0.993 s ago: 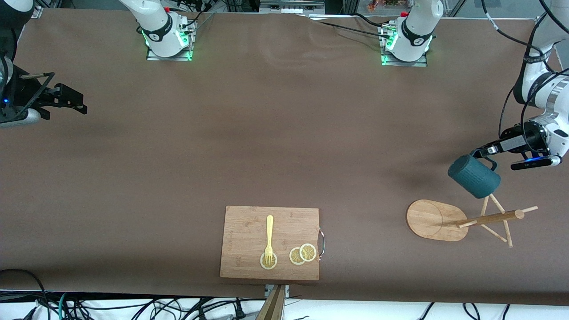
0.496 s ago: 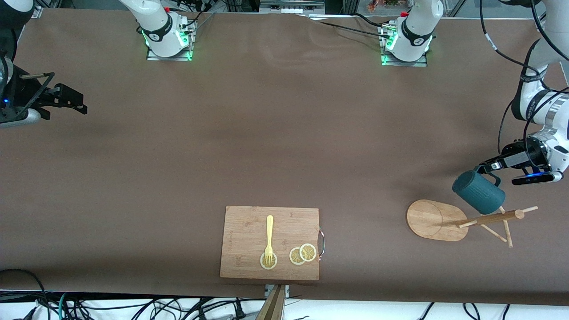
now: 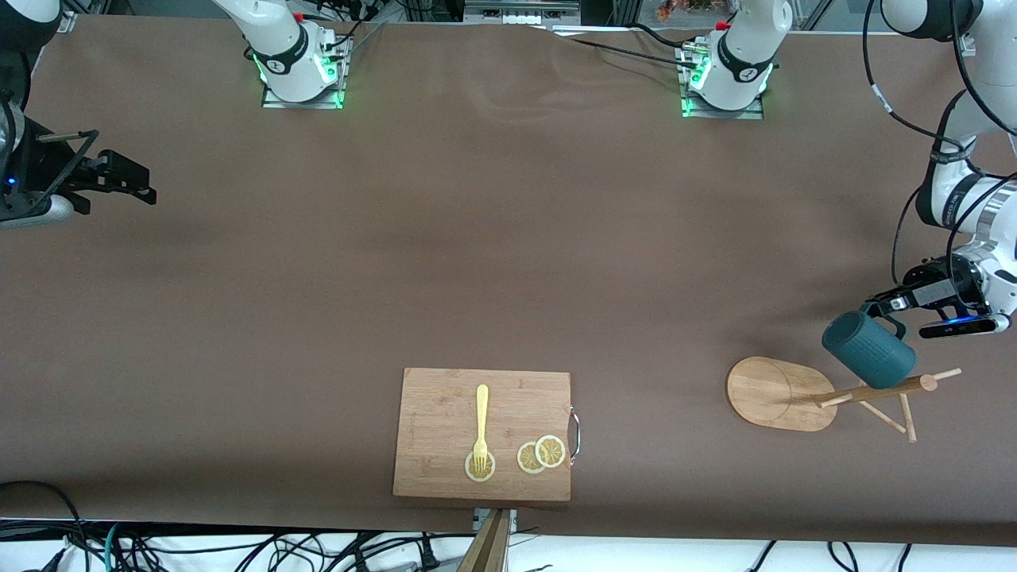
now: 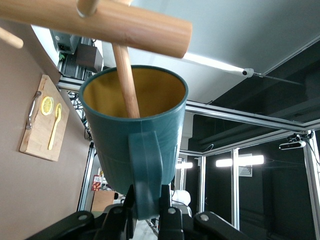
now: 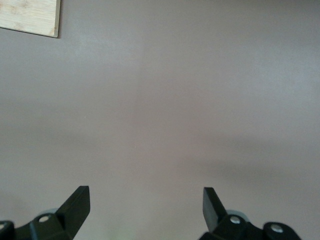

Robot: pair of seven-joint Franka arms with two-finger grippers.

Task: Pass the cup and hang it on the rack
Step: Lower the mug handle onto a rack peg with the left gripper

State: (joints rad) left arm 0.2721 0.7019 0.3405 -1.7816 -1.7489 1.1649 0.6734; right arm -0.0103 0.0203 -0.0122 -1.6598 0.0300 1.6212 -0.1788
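Observation:
Next, I let go of the dark teal cup with my left gripper on the upper peg [image 3: 865,352] [image 4: 126,85], close to the top of the bamboo rack's post.
The dark teal cup [image 3: 868,350] hangs tilted in my left gripper [image 3: 883,306], which is shut on its loop handle [image 4: 146,172]. The cup is over the upper pegs of the bamboo rack [image 3: 872,390], whose oval base [image 3: 769,393] stands near the left arm's end of the table. In the left wrist view one thin peg [image 4: 127,82] reaches into the cup's yellow mouth [image 4: 107,95], just under the rack's post [image 4: 110,24]. My left gripper [image 4: 147,202] clamps the handle from both sides. My right gripper [image 3: 133,181] waits open and empty at the right arm's end; it also shows in the right wrist view [image 5: 145,200].
A rectangular wooden cutting board [image 3: 445,413] lies near the front edge at mid table, with a yellow fork [image 3: 481,425] and lemon slices [image 3: 541,454] on it. Its corner shows in the right wrist view [image 5: 30,15]. Brown cloth covers the table [image 3: 493,254].
My left gripper has carried the cup down in the front view and toward the left arm's end, onto the rack's upper pegs. The right arm has not moved.

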